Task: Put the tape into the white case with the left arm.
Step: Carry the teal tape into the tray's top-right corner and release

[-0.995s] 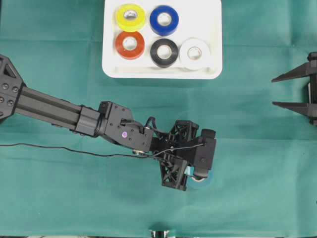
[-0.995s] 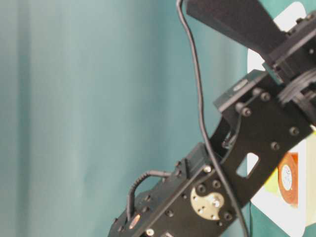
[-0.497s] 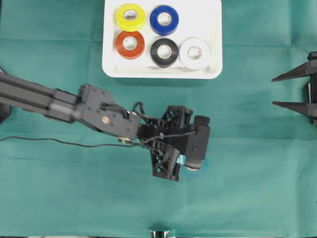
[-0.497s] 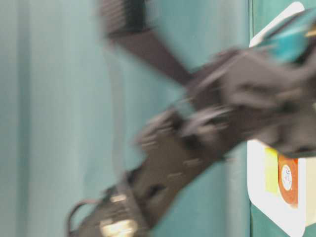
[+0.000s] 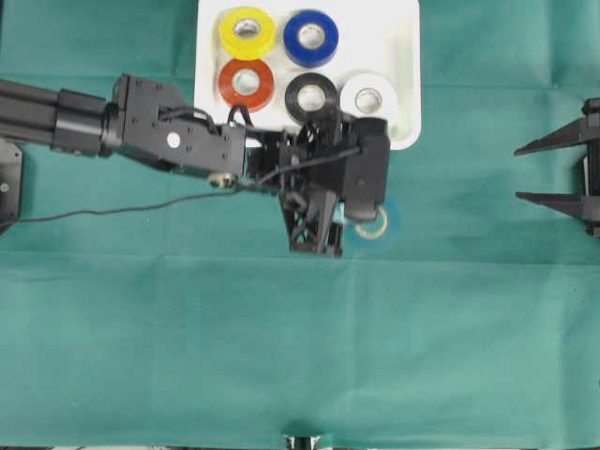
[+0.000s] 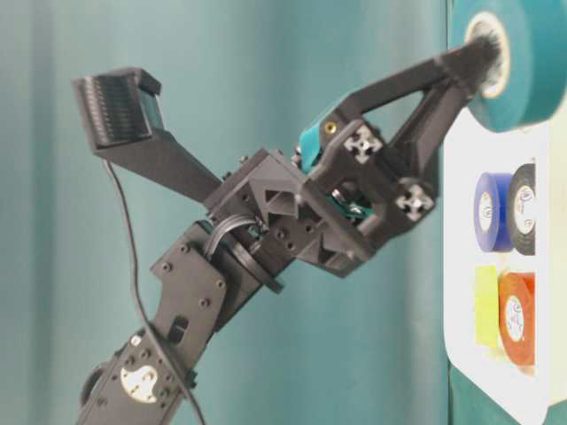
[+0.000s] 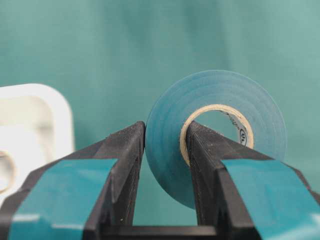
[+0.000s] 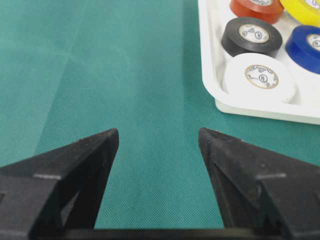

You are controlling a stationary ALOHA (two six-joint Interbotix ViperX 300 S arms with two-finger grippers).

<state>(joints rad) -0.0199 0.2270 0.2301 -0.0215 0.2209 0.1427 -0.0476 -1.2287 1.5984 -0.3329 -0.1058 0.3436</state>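
Note:
Next, my left gripper lets go of the teal tape in the empty case corner [image 5: 368, 44] between the blue and white rolls.
A teal tape [image 7: 215, 130] roll hangs in my left gripper [image 7: 167, 132], which is shut on it: one finger passes through the cardboard core, the other presses the outer face. In the overhead view the tape [image 5: 380, 223] pokes out from under the left gripper [image 5: 366, 225], over the cloth just in front of the white case [image 5: 211, 131] near its right front corner. The table-level view shows the tape [image 6: 518, 62] held up off the cloth. My right gripper [image 5: 520, 173] stands open at the right edge, nothing between its fingers [image 8: 107, 145].
The case holds yellow [image 5: 247, 33], blue [image 5: 310, 37], red [image 5: 246, 84], black [image 5: 310, 98] and white [image 5: 367, 99] rolls. A thin black cable [image 5: 112, 211] trails left from the arm. Green cloth covers the table.
My left arm has swung from the lower middle of the cloth up toward the case, carrying the teal tape with it. The right gripper has stayed put.

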